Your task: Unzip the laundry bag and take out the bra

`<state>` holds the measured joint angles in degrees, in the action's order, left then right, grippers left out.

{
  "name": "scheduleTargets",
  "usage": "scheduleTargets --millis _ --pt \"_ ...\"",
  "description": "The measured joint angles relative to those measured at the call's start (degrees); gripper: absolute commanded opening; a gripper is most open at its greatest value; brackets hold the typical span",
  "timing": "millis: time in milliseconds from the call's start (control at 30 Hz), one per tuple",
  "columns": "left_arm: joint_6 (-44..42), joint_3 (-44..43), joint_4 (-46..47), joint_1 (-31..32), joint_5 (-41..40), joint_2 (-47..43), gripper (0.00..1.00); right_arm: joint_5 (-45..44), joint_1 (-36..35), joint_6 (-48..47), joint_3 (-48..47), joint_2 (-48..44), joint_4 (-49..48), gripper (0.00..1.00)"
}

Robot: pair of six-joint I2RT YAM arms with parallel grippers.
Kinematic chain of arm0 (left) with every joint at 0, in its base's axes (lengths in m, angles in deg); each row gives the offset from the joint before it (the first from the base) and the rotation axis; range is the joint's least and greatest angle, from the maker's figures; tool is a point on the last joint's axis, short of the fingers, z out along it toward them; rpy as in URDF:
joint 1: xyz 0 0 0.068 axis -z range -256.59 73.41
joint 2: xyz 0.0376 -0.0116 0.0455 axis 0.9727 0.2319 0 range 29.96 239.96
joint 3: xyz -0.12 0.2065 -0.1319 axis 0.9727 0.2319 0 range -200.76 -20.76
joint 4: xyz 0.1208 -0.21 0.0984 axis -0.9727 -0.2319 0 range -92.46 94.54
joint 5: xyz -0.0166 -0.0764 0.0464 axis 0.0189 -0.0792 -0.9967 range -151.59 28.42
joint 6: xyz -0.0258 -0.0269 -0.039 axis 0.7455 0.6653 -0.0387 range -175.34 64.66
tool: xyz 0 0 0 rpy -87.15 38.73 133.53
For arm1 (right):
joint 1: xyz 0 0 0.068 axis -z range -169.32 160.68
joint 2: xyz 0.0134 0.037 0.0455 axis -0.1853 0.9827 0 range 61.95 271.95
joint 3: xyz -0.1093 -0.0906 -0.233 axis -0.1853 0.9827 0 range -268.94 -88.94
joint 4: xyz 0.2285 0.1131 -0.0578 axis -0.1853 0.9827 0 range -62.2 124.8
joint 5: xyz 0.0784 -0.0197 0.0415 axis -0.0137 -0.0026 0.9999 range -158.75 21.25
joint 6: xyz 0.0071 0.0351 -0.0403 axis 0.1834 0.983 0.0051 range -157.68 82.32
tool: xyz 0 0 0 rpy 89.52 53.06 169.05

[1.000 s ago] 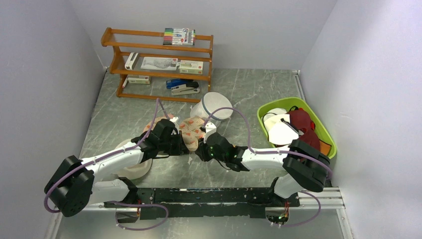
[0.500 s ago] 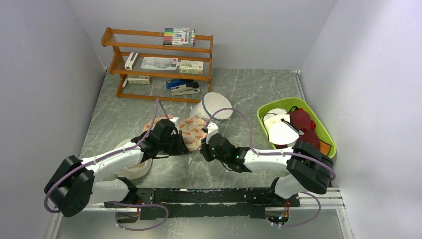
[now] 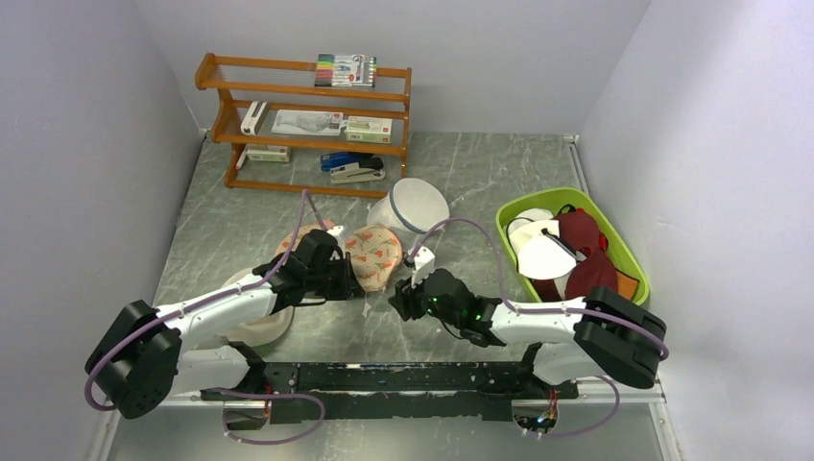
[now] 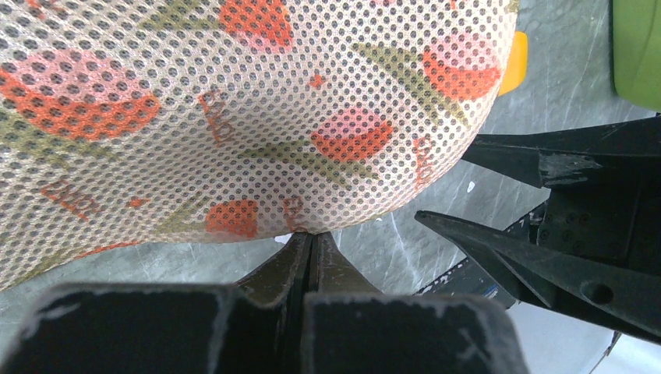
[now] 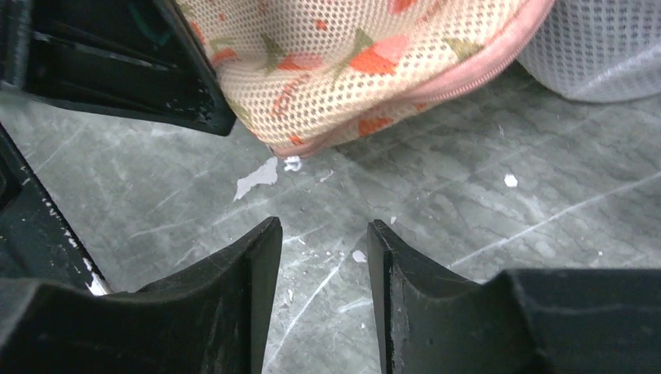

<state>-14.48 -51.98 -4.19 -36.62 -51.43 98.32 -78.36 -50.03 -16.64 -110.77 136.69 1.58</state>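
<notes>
The white zip pull sits at the pink rim of the laundry bag, ahead of my right gripper's fingers, so I should reach in with that gripper and pinch the pull [image 5: 292, 164].
The laundry bag [image 3: 372, 254], beige mesh with orange and green flowers, lies mid-table and fills the top of the left wrist view [image 4: 257, 117]. My left gripper [image 3: 355, 283] is shut on the bag's near edge, its tips [image 4: 312, 238] pinching the fabric rim. My right gripper [image 3: 397, 303] hovers over bare table a little in front of the bag's right lobe [image 5: 351, 62]. It is open [image 5: 323, 226] with nothing between its fingers. A pink zip seam [image 5: 468, 70] runs along the bag's rim. The bra is in the green basket.
A white mesh cylinder [image 3: 411, 205] stands just behind the bag. A green basket [image 3: 614, 240] of clothes sits at the right wall. A wooden shelf [image 3: 307, 125] is at the back left. A round cream cap [image 3: 257, 328] lies under my left arm.
My right gripper has drawn back from the bag's right lobe toward the near edge and has opened. The left gripper keeps its hold and has not moved.
</notes>
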Motion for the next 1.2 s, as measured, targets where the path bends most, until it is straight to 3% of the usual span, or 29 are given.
scheduleTargets --millis 200,400,533,700,1067,1200 --pt "-0.1 -0.1 -0.1 0.0 0.0 0.0 0.07 1.6 -0.4 -3.4 -0.3 1.7 -4.8 0.48" --pt "-0.2 -0.2 -0.2 0.0 0.0 0.0 0.07 -2.3 -2.4 -4.0 -4.1 7.7 -5.0 0.45" --pt "-0.2 -0.2 -0.3 0.0 0.0 0.0 0.07 -7.1 -5.0 -4.8 -7.0 10.5 -4.3 0.32" --pt "-0.2 -0.2 -0.5 0.0 0.0 -0.1 0.07 -11.7 -6.5 -4.9 -8.1 12.3 -3.9 0.27" --pt "-0.2 -0.2 -0.5 0.0 -0.1 -0.7 0.07 -15.3 -6.9 -3.5 -8.2 13.2 -3.9 0.00" --pt "-0.3 -0.2 -0.8 0.0 -0.1 -1.2 0.31 -15.3 -6.9 -3.3 -8.2 12.8 -3.9 0.00"
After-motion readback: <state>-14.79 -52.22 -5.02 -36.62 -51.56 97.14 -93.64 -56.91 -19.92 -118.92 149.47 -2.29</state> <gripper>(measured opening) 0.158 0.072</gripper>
